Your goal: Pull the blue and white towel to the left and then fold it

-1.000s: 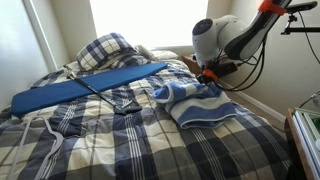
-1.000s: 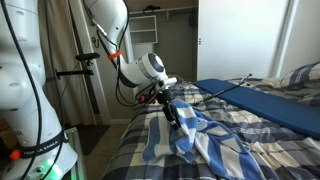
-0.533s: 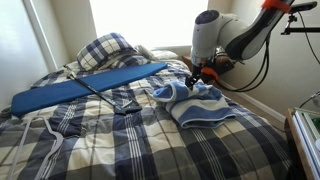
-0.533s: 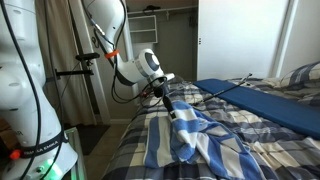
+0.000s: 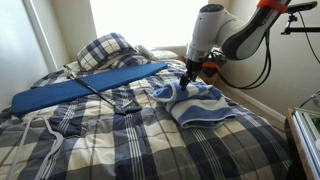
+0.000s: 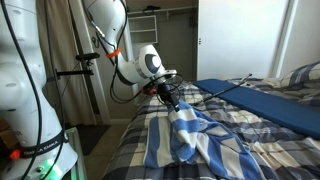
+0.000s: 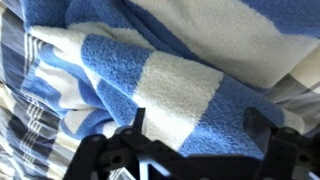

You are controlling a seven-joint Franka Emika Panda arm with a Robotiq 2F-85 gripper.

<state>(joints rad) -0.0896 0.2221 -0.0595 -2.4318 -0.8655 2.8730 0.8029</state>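
My gripper is going to close on the bunched-up end (image 5: 172, 93) of the blue and white towel, the end nearest the plain-blue board.
The blue and white towel (image 5: 197, 103) lies rumpled on the plaid bedding near the bed's right side, and it also shows in an exterior view (image 6: 203, 137). My gripper (image 5: 188, 71) hangs just above the towel's far edge; it also shows in an exterior view (image 6: 172, 98). In the wrist view the towel (image 7: 150, 70) fills the frame. The two fingers of my gripper (image 7: 198, 125) stand wide apart over the cloth, open, with nothing pinched between them.
A long flat plain-blue board (image 5: 88, 88) lies across the bed left of the towel, also in an exterior view (image 6: 272, 103). A plaid pillow (image 5: 108, 50) sits at the head. Navy-and-cream plaid bedding (image 5: 130, 140) covers the bed. A dark stick (image 5: 100, 92) crosses the board.
My gripper has risen off the towel and shifted a little to the side. The towel stays in about the same place.
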